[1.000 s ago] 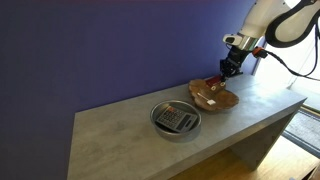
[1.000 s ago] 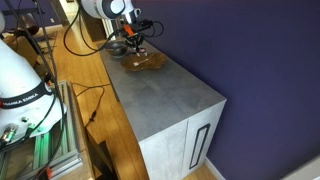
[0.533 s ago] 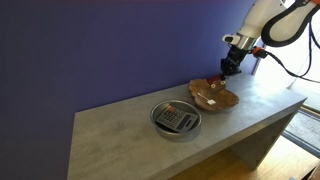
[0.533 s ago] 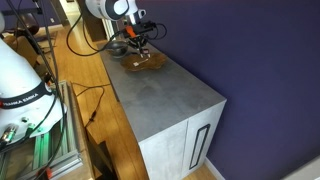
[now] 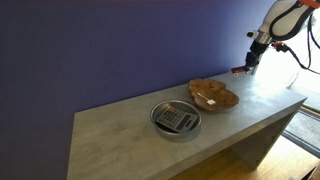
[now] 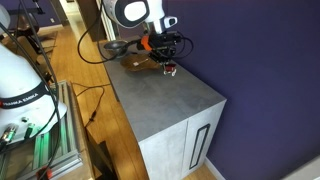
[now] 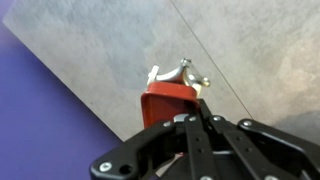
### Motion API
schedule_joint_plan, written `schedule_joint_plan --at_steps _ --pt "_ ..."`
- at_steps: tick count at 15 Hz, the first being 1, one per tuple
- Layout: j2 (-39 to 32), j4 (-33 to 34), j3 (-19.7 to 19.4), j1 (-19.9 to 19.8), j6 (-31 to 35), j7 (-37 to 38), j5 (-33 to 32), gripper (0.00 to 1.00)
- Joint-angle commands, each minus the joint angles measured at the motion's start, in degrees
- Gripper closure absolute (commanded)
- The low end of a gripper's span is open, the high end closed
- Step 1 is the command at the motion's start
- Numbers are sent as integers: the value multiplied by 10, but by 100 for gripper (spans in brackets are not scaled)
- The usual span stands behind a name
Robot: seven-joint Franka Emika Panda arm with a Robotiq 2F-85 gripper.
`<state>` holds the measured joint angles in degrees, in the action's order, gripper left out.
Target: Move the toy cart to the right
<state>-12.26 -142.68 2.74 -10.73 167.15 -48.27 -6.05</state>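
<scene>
The robot's gripper will release the toy cart on the grey tabletop (image 5: 243,74) beside the purple wall, just past the brown wooden dish. The toy cart now hangs above the tabletop.
The toy cart (image 7: 168,103) is a small red toy with white wheels, held in my gripper (image 7: 178,117) above the grey tabletop. It is a small red spot under the gripper in both exterior views (image 5: 243,70) (image 6: 168,68). My gripper (image 5: 246,66) is shut on it and hangs in the air past the brown leaf-shaped wooden dish (image 5: 214,95), away from the bowl. In an exterior view the gripper (image 6: 168,64) is just beyond the dish (image 6: 137,62).
A round metal bowl (image 5: 176,119) with a grey keypad-like object (image 5: 177,117) stands mid-table. The grey table (image 5: 140,140) backs on a purple wall (image 5: 110,45). Cables trail from the arm. A wooden floor and my own robot base (image 6: 25,95) lie beside the table.
My gripper has lifted the toy cart out of the wooden dish and carried it sideways past the dish, away from the bowl.
</scene>
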Motion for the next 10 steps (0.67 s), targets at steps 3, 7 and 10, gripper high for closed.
schedule_joint_plan --at_steps 3,7,10 --pt "-12 -3 -48 -11 -12 38 -8 96" --pt "-22 -3 -23 -36 21 35 36 99" --pt "-35 -7 13 -91 68 39 115 99"
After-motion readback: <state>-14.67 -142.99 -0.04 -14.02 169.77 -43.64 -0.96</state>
